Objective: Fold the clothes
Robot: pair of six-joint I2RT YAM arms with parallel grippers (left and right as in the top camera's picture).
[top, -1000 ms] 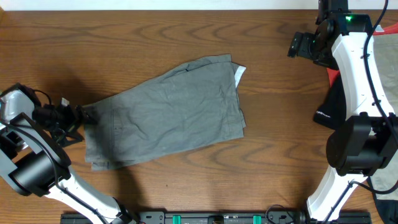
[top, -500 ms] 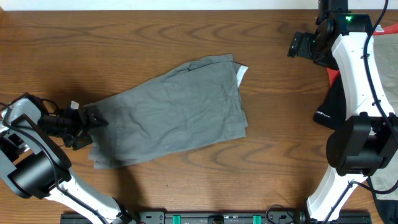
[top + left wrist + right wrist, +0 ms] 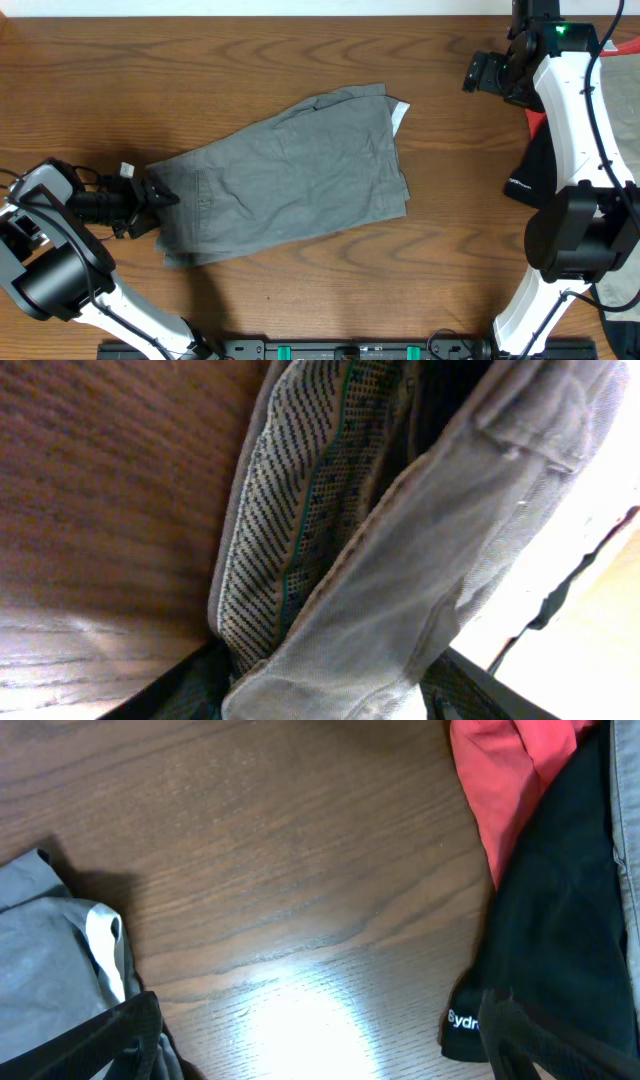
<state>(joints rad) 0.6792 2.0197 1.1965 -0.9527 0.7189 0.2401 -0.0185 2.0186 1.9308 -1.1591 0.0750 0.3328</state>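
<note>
The shorts' waistband end lies far out by my folded left arm, so my left gripper needs to retake its edge (image 3: 168, 180) and shift the shorts inward before folding.
Grey-olive shorts (image 3: 290, 175) lie spread flat on the wooden table (image 3: 250, 50), with a white label (image 3: 400, 112) showing at their far right corner. My left gripper (image 3: 160, 195) is at the shorts' left end. In the left wrist view the waistband fabric (image 3: 420, 590) and its patterned lining (image 3: 300, 510) fill the gap of the left gripper (image 3: 330, 700), which is shut on them. My right gripper (image 3: 485, 72) hangs open over bare wood at the far right (image 3: 320, 1040), holding nothing.
A black garment with a white logo (image 3: 530, 165) (image 3: 560, 920) and a red-orange one (image 3: 533, 122) (image 3: 510, 770) lie heaped at the right edge beside the right arm. Pale beige fabric (image 3: 625, 290) shows at the far right.
My left gripper has moved right onto the shorts' left end and narrowed on the waistband. The whole shorts have shifted to the right with it. The right arm has stayed still.
</note>
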